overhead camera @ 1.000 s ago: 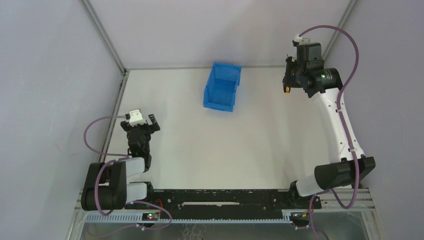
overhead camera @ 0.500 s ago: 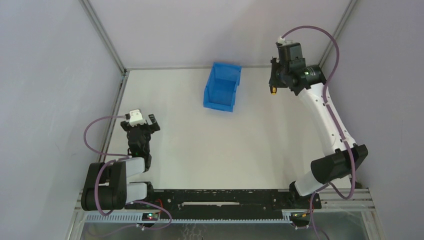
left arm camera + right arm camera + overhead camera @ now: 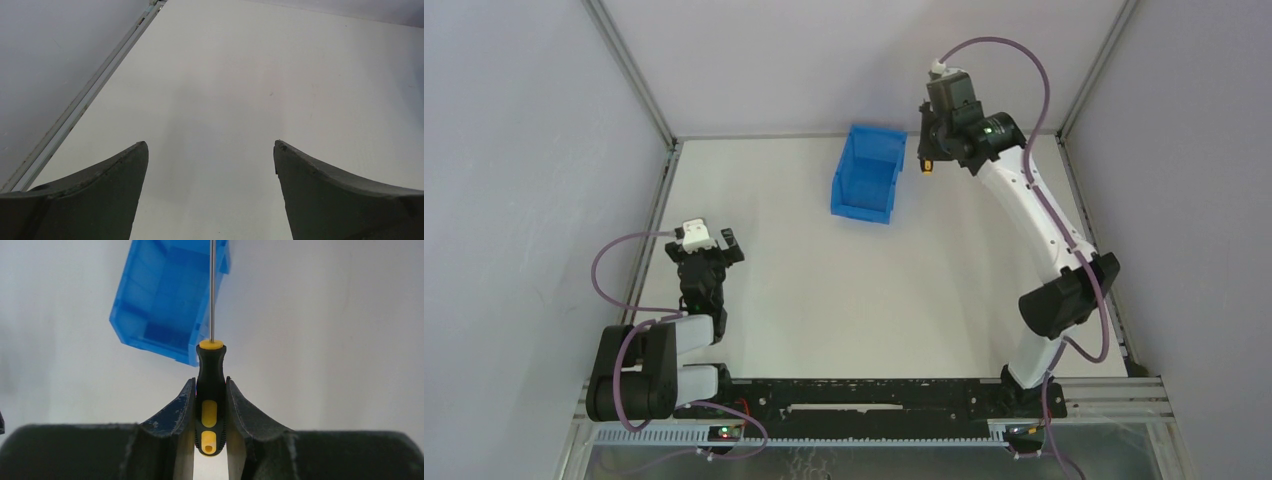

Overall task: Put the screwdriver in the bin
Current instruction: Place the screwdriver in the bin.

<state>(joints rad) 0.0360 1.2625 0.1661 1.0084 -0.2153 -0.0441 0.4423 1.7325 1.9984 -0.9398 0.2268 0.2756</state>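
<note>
Next, I release the screwdriver from my right gripper on the middle of the blue bin's bottom (image 3: 869,185) (image 3: 179,302), with its handle toward the bin's front side.
The blue bin (image 3: 870,174) stands at the back middle of the table, its lower front side toward the arms. My right gripper (image 3: 927,160) hovers in the air just right of the bin's back corner, shut on the screwdriver (image 3: 210,390). In the right wrist view the black-and-yellow handle is clamped between both fingers, and the thin shaft points ahead over the bin (image 3: 165,295). In the top view only a bit of the screwdriver's yellow handle (image 3: 927,167) shows. My left gripper (image 3: 711,243) rests open near the left edge, with nothing between its fingers (image 3: 115,185).
Grey walls close in the table on the left, back and right, with a metal rail (image 3: 656,230) along the left edge. A black bar (image 3: 864,395) with the arm bases runs along the near edge.
My right arm has swung left along the back of the table with the screwdriver, from the back right corner to just beside the bin. The left arm has not moved.
</note>
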